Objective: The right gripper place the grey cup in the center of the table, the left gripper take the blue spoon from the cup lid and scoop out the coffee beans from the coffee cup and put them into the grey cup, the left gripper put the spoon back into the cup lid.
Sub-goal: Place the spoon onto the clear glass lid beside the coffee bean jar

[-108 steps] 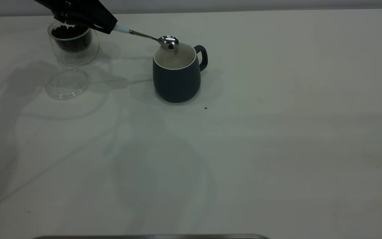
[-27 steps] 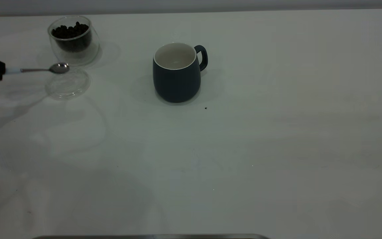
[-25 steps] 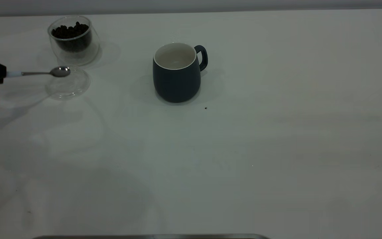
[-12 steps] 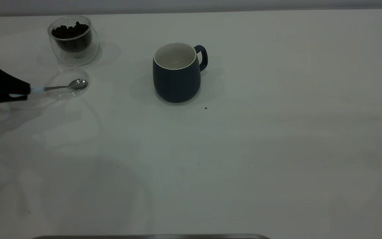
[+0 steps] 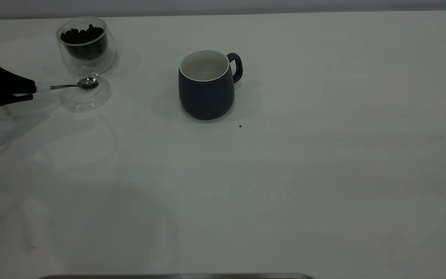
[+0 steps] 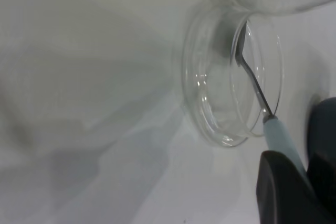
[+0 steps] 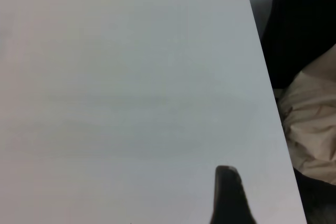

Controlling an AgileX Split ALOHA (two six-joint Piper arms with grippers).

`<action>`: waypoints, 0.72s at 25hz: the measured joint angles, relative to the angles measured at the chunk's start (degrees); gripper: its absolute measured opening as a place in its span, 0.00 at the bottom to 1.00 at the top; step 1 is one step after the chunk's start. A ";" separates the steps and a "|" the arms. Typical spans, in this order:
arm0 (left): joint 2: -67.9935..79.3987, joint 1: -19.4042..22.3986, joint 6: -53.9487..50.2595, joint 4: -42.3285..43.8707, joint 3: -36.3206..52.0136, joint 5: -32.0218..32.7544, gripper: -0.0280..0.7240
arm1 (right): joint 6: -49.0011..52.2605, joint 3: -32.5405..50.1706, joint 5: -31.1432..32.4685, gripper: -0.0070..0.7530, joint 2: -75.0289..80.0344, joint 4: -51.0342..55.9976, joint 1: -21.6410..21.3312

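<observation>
Next, my left gripper lets go of the blue spoon across the clear cup lid's rim [image 5: 70, 100] farthest from the grey cup.
My left gripper [image 5: 29, 90] is at the table's far left, shut on the pale handle of the blue spoon [image 5: 68, 85]. The spoon's metal bowl is over the rim of the clear cup lid [image 5: 87, 97], on the side nearest the coffee cup [image 5: 86, 54]. In the left wrist view, my left gripper [image 6: 302, 174] holds the blue spoon [image 6: 277, 134], which reaches across the cup lid [image 6: 210, 87]. Coffee beans [image 5: 82, 36] fill the coffee cup. The grey cup [image 5: 206, 93] stands upright near the table's middle, its handle to the right. Of the right gripper only one finger [image 7: 228, 198] shows.
A small dark speck [image 5: 240, 126] lies on the white table [image 5: 323, 155] just in front of the grey cup. In the right wrist view, a dark object [image 7: 302, 35] and beige cloth [image 7: 312, 124] lie past the table's edge.
Over the last second my left gripper moved right with the spoon. The bowl dipped onto the lid, then shifted back toward the coffee cup. The lid slid slightly right.
</observation>
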 joint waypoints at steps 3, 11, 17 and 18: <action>0.00 0.00 -0.05 0.49 0.00 0.07 0.21 | 0.00 0.00 0.00 0.61 0.00 0.00 0.00; 3.36 0.00 -0.81 1.13 -0.03 4.17 0.21 | 0.00 0.00 0.00 0.61 0.00 0.00 0.00; 4.58 0.00 -0.83 0.89 -0.03 5.05 0.21 | 0.00 0.00 0.00 0.61 0.00 0.00 0.00; 4.58 0.00 -0.90 0.83 -0.07 5.10 0.21 | 0.00 0.00 0.00 0.61 0.00 0.00 0.00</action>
